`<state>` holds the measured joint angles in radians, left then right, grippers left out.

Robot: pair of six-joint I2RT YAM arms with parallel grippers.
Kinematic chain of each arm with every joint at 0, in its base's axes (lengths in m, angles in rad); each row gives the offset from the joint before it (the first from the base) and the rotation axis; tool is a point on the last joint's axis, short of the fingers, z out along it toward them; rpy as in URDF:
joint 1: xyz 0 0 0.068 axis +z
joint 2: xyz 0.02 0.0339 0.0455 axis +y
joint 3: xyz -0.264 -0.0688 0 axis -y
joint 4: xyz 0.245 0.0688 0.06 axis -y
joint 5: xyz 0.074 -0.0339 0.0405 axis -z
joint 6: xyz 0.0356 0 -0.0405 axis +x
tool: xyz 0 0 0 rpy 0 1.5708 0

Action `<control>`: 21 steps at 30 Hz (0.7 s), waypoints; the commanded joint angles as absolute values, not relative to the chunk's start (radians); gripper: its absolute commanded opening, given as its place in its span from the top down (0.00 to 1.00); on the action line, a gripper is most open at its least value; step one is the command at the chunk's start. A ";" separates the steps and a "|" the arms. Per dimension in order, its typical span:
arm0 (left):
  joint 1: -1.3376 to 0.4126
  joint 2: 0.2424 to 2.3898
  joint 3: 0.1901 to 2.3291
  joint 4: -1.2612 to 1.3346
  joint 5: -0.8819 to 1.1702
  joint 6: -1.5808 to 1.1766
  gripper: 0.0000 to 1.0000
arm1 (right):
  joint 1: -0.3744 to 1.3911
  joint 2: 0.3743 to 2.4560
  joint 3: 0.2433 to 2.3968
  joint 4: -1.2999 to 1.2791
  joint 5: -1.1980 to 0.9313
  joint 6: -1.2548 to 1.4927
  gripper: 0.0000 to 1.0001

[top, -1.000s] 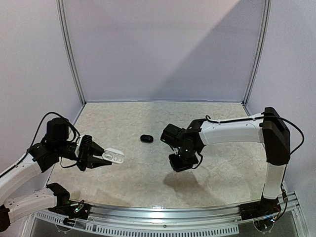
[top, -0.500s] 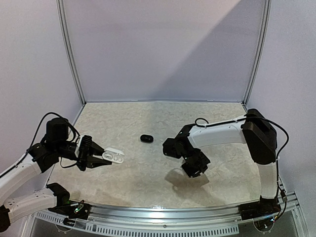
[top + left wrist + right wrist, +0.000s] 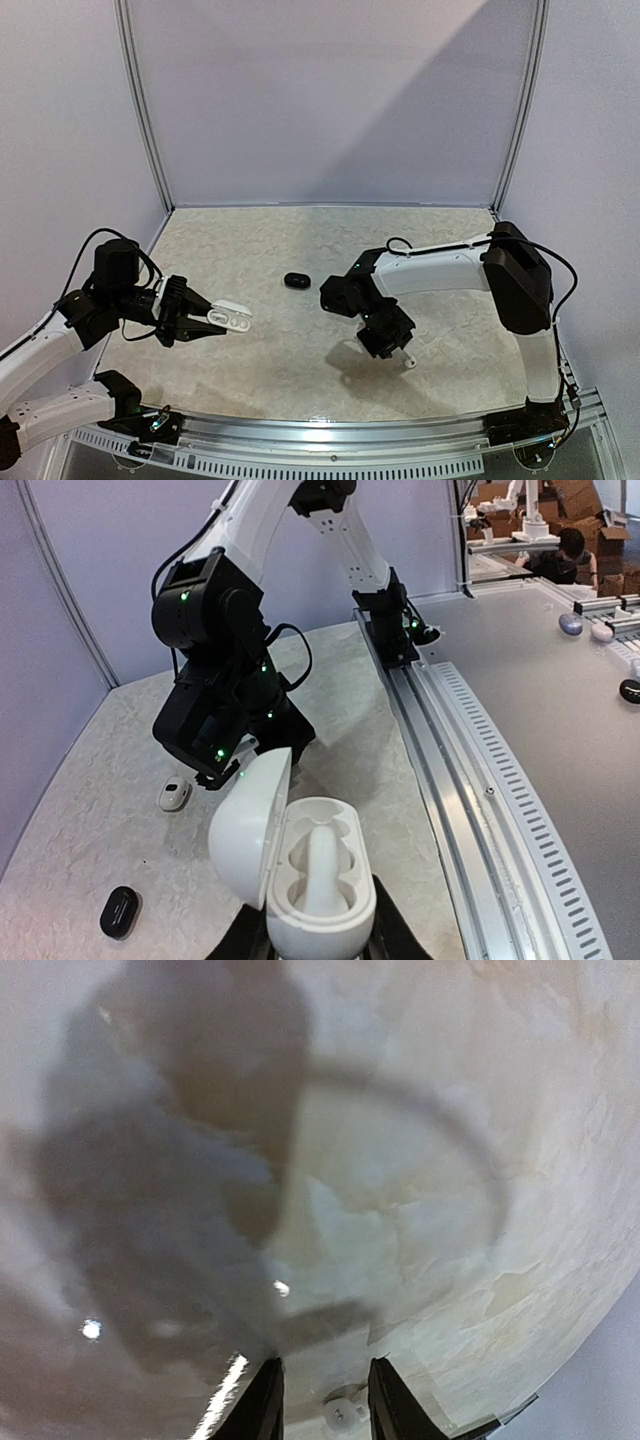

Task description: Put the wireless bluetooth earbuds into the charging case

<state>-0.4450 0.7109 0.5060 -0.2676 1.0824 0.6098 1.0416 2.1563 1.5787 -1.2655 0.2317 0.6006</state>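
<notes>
My right gripper leans over the white earbud pointing away from the charging case, so I need to swing the wrist round and grip the earbud (image 3: 410, 362) facing the case.
My left gripper (image 3: 212, 320) is shut on an open white charging case (image 3: 232, 318), held above the left of the table. In the left wrist view the case (image 3: 312, 880) sits between my fingers with its lid (image 3: 245, 815) swung to the left, and both wells look empty. My right gripper (image 3: 392, 345) is open and low over the table. A small white earbud (image 3: 408, 360) lies beside it. In the right wrist view this earbud (image 3: 345, 1412) lies between the fingertips (image 3: 262, 1400), untouched. A closed black charging case lies mid-table and also shows in the left wrist view (image 3: 120, 912).
A metal rail (image 3: 330, 440) runs along the near edge. Lilac walls with metal posts (image 3: 140, 110) close off the back and sides. The white earbud (image 3: 174, 795) lies just below my right arm's black wrist (image 3: 215, 710).
My right gripper swung right, then came back left and lower over the table. The white earbud now shows beside it. My left arm and the case have not moved.
</notes>
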 commanded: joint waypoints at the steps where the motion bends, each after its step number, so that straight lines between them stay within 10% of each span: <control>1: -0.460 0.704 0.515 -0.282 1.075 0.624 1.00 | 1.051 2.173 1.602 -1.239 0.178 0.601 0.70; 21: -0.465 0.710 0.536 -0.320 1.057 0.647 1.00 | 1.072 1.454 0.935 -0.795 0.029 -0.650 0.66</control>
<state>-0.4496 0.7055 0.5060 -0.2932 1.0641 0.6289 1.0668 1.5421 1.0119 -0.9401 0.1150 -0.2337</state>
